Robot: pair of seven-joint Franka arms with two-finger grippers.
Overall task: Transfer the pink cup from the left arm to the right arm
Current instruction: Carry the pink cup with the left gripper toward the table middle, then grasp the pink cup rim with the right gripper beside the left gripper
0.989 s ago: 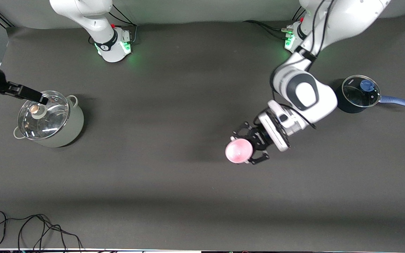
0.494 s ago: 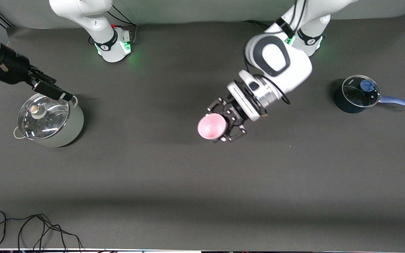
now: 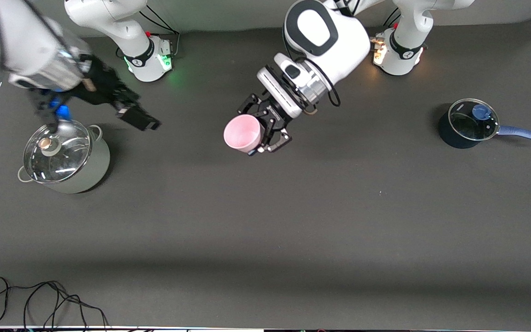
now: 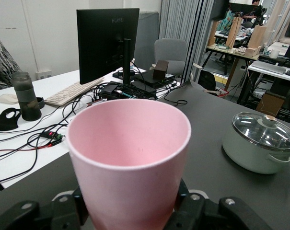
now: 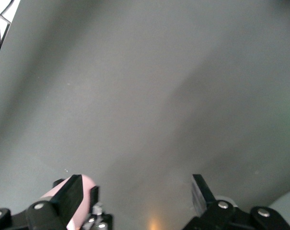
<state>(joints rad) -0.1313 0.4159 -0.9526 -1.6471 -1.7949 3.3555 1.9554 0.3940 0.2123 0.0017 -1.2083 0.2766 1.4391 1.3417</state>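
Observation:
The cup's base is held in my left gripper, so next my right gripper closes on the rim of the pink cup (image 3: 237, 117).
The pink cup (image 3: 242, 133) hangs in the air over the middle of the table, held about upright so its mouth faces up. My left gripper (image 3: 265, 131), a black claw-like linkage, is shut on the cup's base. In the left wrist view the pink cup (image 4: 130, 153) fills the middle, with the left gripper (image 4: 130, 213) clamped round its lower part. My right gripper (image 3: 143, 121) is blurred in the air between the green pot and the cup. It stands open (image 5: 135, 191) with nothing between its fingers, and a sliver of the pink cup (image 5: 86, 183) shows past one finger.
A pale green pot with a glass lid (image 3: 65, 157) stands at the right arm's end, also seen as the pot (image 4: 260, 143). A dark saucepan with a lid and a blue handle (image 3: 470, 122) stands at the left arm's end. Loose black cable (image 3: 39, 299) lies at the table's nearest edge.
The left arm has lifted and carried the pink cup toward the right arm's end and the bases, keeping its tilt about the same. The right gripper has swung from over the pot's lid toward the cup.

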